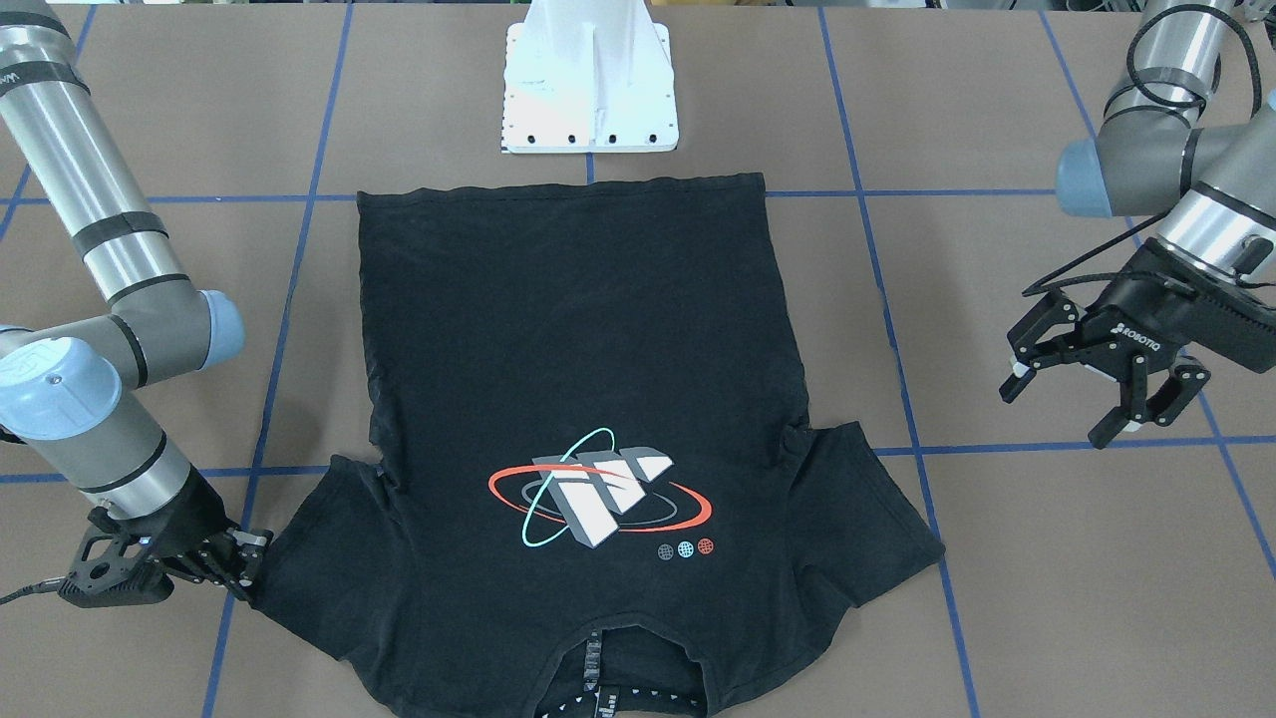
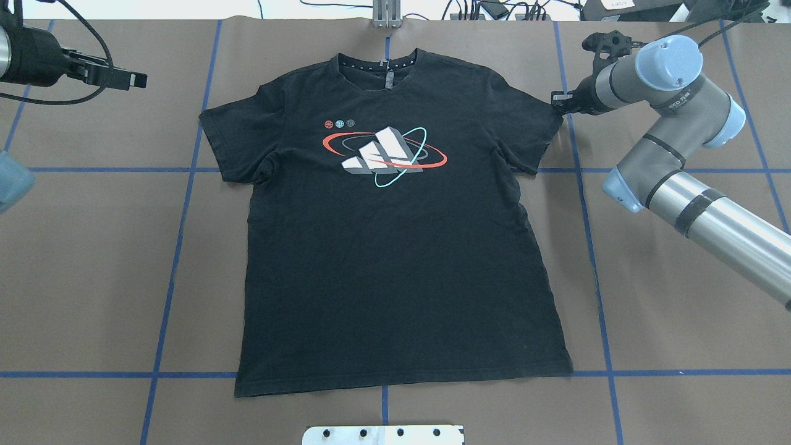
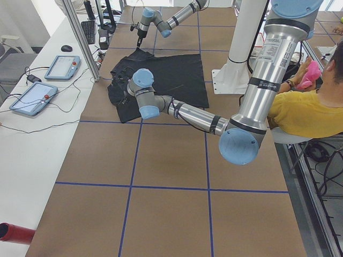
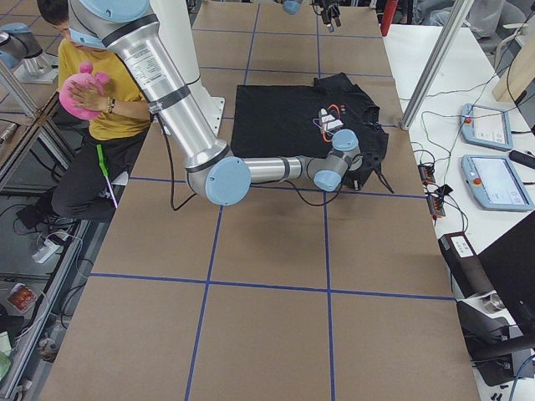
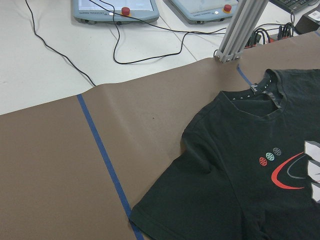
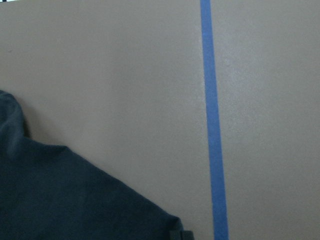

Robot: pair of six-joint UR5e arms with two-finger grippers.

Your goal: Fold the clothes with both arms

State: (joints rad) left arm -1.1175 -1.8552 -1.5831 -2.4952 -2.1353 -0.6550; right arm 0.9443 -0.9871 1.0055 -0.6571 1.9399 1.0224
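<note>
Next, my right gripper lets go of the sleeve edge on the black T-shirt's chest (image 1: 523,574), in the space between the shirt's graphic and its collar.
The black T-shirt (image 1: 578,349) (image 2: 395,259) lies flat, graphic side up, with its collar at the far edge of the table from the robot. My right gripper (image 1: 249,568) (image 2: 558,104) is down at the table, its fingers closed on the outer edge of one sleeve. The sleeve corner (image 6: 60,200) fills the lower left of the right wrist view. My left gripper (image 1: 1062,404) (image 2: 139,79) hangs open and empty above the table, well clear of the other sleeve (image 5: 165,200).
The white base block (image 1: 590,80) stands just behind the shirt's hem. Blue tape lines (image 2: 179,216) cross the brown table. Beyond the far edge are teach pendants (image 5: 115,10), cables and an aluminium post (image 5: 235,35). A seated person in a yellow shirt (image 3: 305,107) is beside the robot.
</note>
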